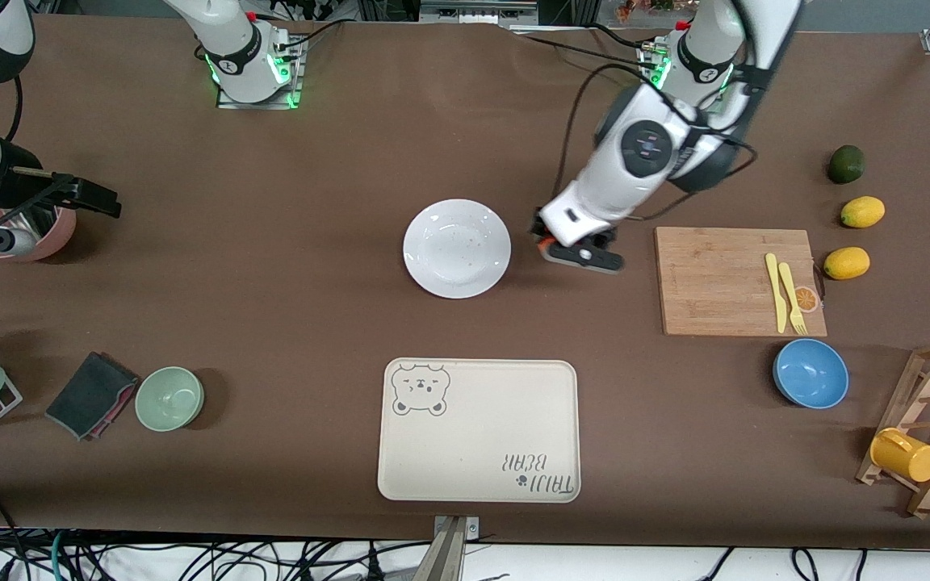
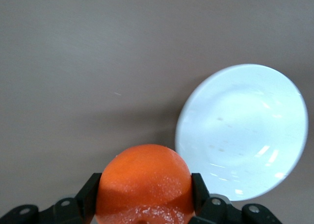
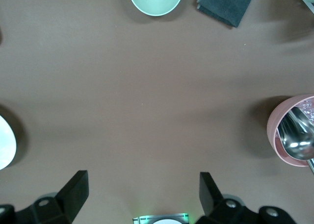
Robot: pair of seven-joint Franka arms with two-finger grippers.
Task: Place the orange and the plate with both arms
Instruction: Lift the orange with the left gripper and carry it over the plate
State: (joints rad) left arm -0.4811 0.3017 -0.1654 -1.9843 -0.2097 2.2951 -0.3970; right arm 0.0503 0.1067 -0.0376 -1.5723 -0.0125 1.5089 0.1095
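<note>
Next, my left gripper lets go of the orange in the middle of the white plate (image 1: 456,244) (image 2: 245,134).
The white plate (image 1: 457,248) lies at the middle of the brown table. It also shows in the left wrist view (image 2: 243,131). My left gripper (image 1: 578,254) is well above the table right beside the plate, toward the left arm's end. It is shut on the orange (image 2: 143,185), with one black finger on each side. Only a sliver of the orange (image 1: 543,243) shows in the front view. My right gripper (image 3: 143,194) is open and empty. It hangs high over the right arm's end of the table (image 1: 90,198), next to a pink bowl.
A cream bear tray (image 1: 479,430) lies nearer the front camera than the plate. A cutting board (image 1: 735,280) with yellow cutlery, lemons (image 1: 846,263), a blue bowl (image 1: 810,373) and a mug rack are toward the left arm's end. A pink bowl (image 3: 293,131), green bowl (image 1: 169,398) and dark cloth (image 1: 92,394) are toward the right arm's end.
</note>
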